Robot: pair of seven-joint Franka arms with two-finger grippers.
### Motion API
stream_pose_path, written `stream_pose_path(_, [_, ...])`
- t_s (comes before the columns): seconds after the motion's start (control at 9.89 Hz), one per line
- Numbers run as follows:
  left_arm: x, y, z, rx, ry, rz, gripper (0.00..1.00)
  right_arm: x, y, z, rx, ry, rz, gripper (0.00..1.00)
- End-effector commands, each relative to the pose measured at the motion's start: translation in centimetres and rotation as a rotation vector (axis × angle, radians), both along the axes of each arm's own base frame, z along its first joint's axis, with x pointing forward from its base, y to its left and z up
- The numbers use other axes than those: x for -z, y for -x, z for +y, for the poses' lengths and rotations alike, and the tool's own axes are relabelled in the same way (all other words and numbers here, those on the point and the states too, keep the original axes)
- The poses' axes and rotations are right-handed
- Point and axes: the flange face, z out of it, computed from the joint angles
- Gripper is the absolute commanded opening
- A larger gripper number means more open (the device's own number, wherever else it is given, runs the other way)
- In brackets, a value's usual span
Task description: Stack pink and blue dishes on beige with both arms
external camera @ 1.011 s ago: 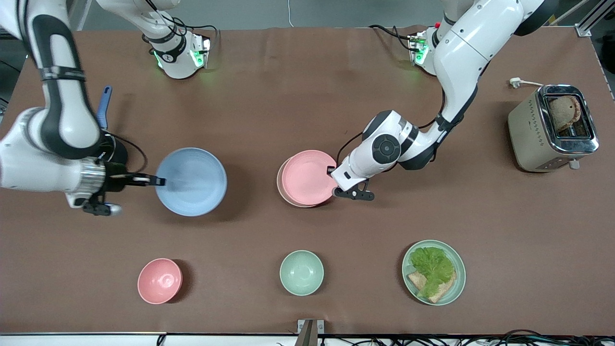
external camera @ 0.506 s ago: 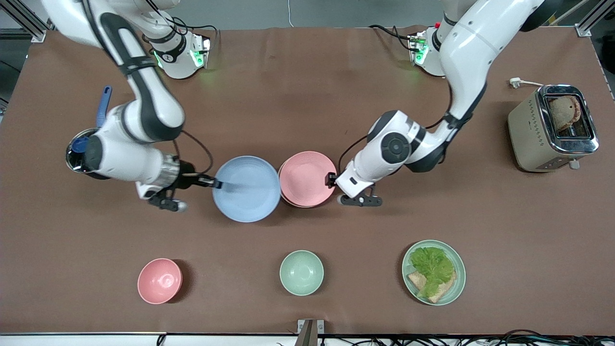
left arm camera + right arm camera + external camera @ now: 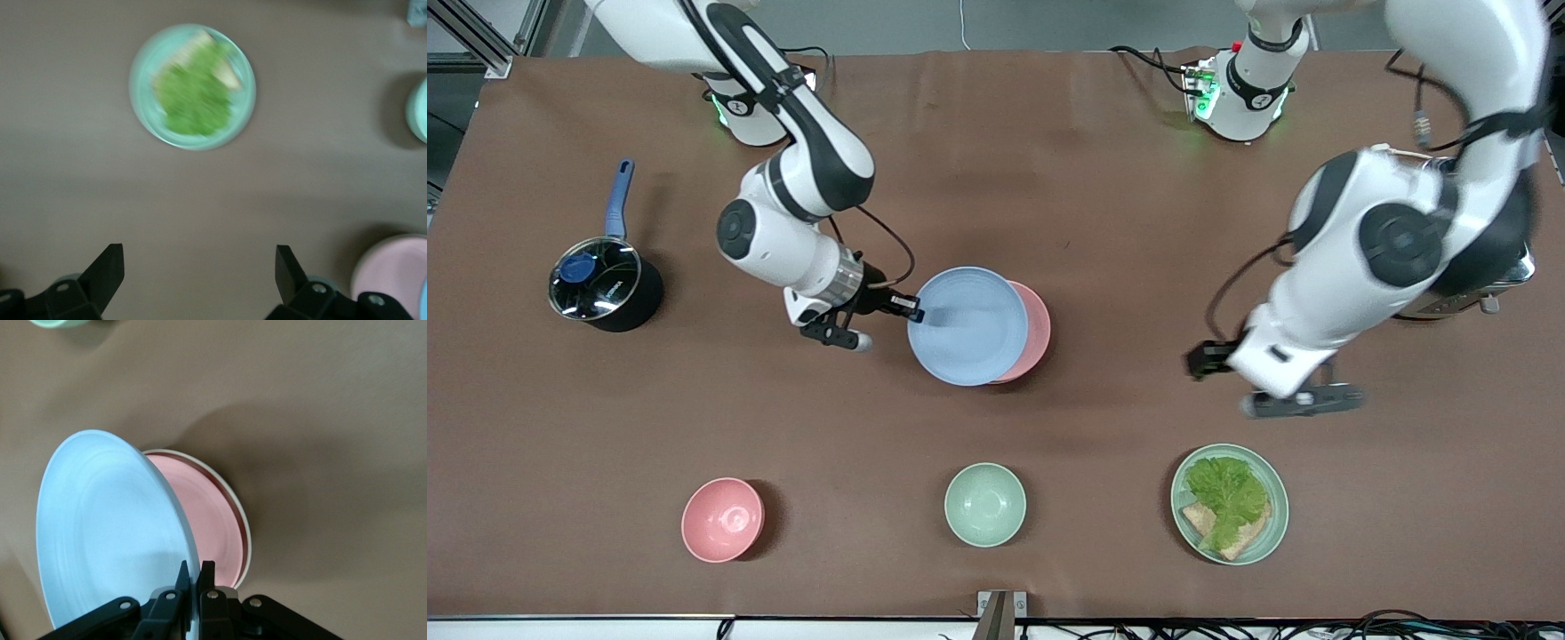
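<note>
My right gripper should release the pale blue plate centred on top of the pink plate (image 3: pixel 992 329) (image 3: pixel 170 531).
My right gripper (image 3: pixel 912 312) (image 3: pixel 195 572) is shut on the rim of the pale blue plate (image 3: pixel 967 325) (image 3: pixel 107 527). It holds the plate tilted just above the pink plate (image 3: pixel 1035 327) (image 3: pixel 210 513), covering most of it and offset toward the right arm's end. The pink plate rests on the beige plate, of which only a thin cream rim (image 3: pixel 249 543) shows; the front view hides it. My left gripper (image 3: pixel 1199 362) (image 3: pixel 198 273) is open and empty. It hangs over bare table between the stack and the toaster.
A black pot with a blue handle (image 3: pixel 600 289) stands toward the right arm's end. Along the near edge are a pink bowl (image 3: pixel 722 519), a pale green bowl (image 3: pixel 984 504) and a green plate with lettuce and bread (image 3: pixel 1230 504) (image 3: pixel 192 87). The left arm partly hides the toaster (image 3: pixel 1507 277).
My right arm has carried the blue plate across the table to over the pink plate. My left gripper has left the pink plate's rim and swung away toward the toaster.
</note>
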Motion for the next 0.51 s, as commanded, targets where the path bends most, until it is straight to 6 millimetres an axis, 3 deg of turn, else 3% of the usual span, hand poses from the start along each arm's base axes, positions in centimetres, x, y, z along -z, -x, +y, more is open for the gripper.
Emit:
stream_pose_path(0.0, [-4.2,2.1,1.6,0.049,-0.098,-0.014,1.00,2.4,0.3,0.9,0.029,0.000,-0.013,0.01])
stream_pose_path(0.3, [-12.3,6.1,6.2,0.134,-0.101,-0.032,1.00,4.4,0.7,1.1,0.028,0.008,0.006,0.02])
stream_pose_path(0.4, [-13.3,7.9,7.6,0.140,-0.082,0.020,1.00,5.0,1.3,2.1,0.016,0.008,0.001,0.02])
